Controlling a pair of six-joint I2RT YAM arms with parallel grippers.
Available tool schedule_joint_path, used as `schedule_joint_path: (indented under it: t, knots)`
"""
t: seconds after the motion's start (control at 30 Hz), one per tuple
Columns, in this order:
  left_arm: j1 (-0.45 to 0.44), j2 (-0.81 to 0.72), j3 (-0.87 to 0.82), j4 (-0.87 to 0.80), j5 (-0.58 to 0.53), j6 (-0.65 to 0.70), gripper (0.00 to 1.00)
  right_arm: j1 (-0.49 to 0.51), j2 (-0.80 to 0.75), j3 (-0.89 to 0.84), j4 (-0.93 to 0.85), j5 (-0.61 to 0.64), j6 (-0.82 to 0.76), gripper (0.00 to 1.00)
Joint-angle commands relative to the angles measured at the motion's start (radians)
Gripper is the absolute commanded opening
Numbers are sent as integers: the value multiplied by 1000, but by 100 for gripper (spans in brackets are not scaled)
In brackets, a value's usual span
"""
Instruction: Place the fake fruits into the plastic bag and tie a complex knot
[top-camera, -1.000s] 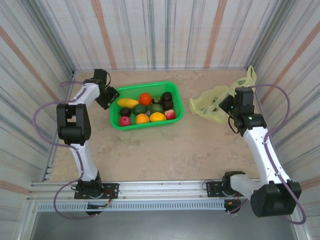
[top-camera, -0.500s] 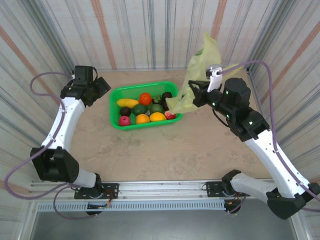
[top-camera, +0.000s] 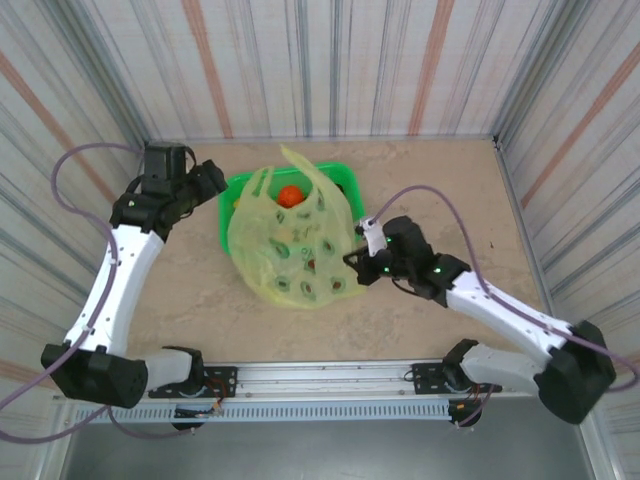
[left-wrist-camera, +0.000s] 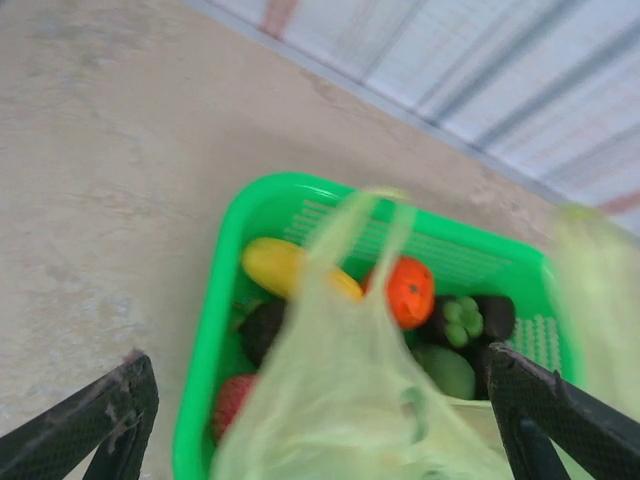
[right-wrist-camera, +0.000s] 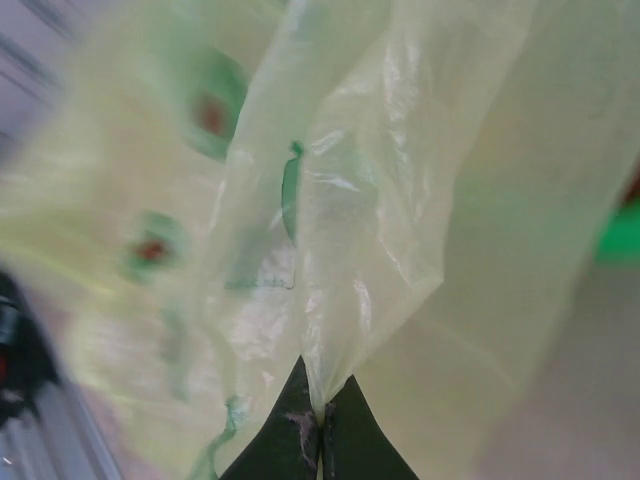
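My right gripper is holding the plastic bag's edge, with the bag spread over the basket's front. Next, I let go of it on the bare tabletop just off the green basket's near corner (top-camera: 384, 284).
The translucent yellow-green plastic bag (top-camera: 290, 255) with avocado prints lies spread over the front of the green basket (top-camera: 345, 178). My right gripper (top-camera: 358, 257) is shut on the bag's right edge; in the right wrist view the film (right-wrist-camera: 380, 180) rises from the closed jaws (right-wrist-camera: 321, 422). My left gripper (top-camera: 212, 183) hovers open at the basket's left back corner, with nothing held (left-wrist-camera: 320, 372). In the left wrist view the fake fruits sit in the basket (left-wrist-camera: 205, 340): an orange (left-wrist-camera: 408, 290), a yellow mango (left-wrist-camera: 268, 265), a mangosteen (left-wrist-camera: 470, 318), a green avocado (left-wrist-camera: 447, 370). One bag handle (left-wrist-camera: 350, 230) stands over them.
Striped walls close in the table on three sides. Bare tabletop (top-camera: 430, 190) lies right of the basket and in front of the bag (top-camera: 300, 335). The arm bases stand on the rail at the near edge (top-camera: 320, 375).
The right arm has carried the bag from the back right corner across and down onto the basket. The left arm has stretched up and swung its gripper over the basket's left corner.
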Motion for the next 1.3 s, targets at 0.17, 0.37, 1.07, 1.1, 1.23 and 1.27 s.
schedule_joint_path:
  t: [0.17, 0.37, 1.07, 1.1, 1.23, 1.27]
  knots:
    - [-28, -37, -111, -9, 106, 107, 88, 2, 186, 94, -231, 161, 53, 0]
    - [-28, 82, 9, -82, 187, 63, 89, 14, 157, 64, -256, 256, 46, 0]
    - [-178, 611, 573, -472, 7, 31, 67, 31, 84, 23, -206, 416, 39, 0]
    - [-178, 622, 580, -470, 10, 26, 65, 31, 82, 22, -207, 419, 39, 0]
    - [-177, 677, 614, -462, 4, 14, 55, 30, 70, 17, -204, 425, 44, 0]
    - [-174, 689, 621, -457, 16, 13, 49, 31, 67, 15, -201, 425, 46, 0]
